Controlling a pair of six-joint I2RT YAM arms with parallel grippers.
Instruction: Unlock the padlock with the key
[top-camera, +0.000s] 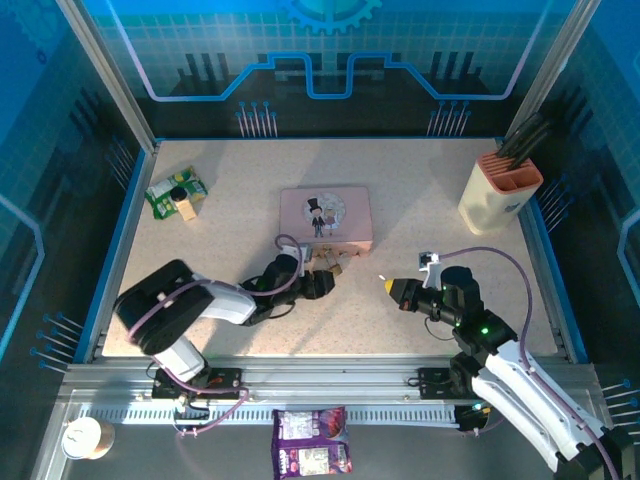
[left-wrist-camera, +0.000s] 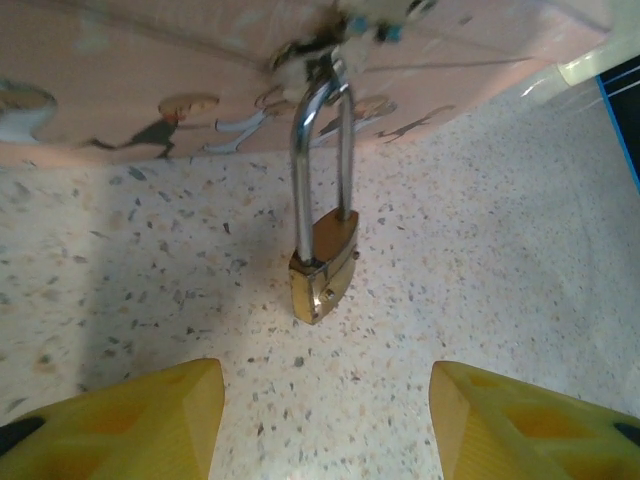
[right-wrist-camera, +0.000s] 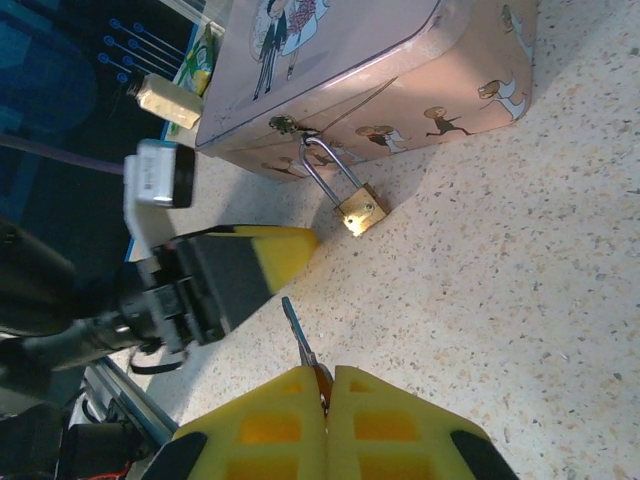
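Note:
The padlock is hanging loose and at a slant from the tin's latch, so next my left gripper grabs its brass body (right-wrist-camera: 362, 210) and keeps it still for the key.
The small brass padlock (left-wrist-camera: 325, 272) hangs by its long silver shackle (left-wrist-camera: 320, 150) from the latch of the pink tin (top-camera: 325, 218) and rests on the table in front of the tin. My left gripper (left-wrist-camera: 325, 425) is open, with its yellow fingers (left-wrist-camera: 135, 420) spread just short of the padlock body and touching nothing. My right gripper (right-wrist-camera: 327, 385) is shut on the thin silver key (right-wrist-camera: 299, 333), whose blade sticks out ahead toward the padlock (right-wrist-camera: 360, 212) and stays apart from it. From above, the right gripper (top-camera: 392, 287) is to the right of the padlock (top-camera: 336, 263).
A cream utensil holder (top-camera: 498, 192) stands at the back right. A green packet (top-camera: 175, 192) lies at the back left. A purple packet (top-camera: 312, 440) and a paper cup (top-camera: 82, 437) sit below the table's front rail. Blue edging borders the table.

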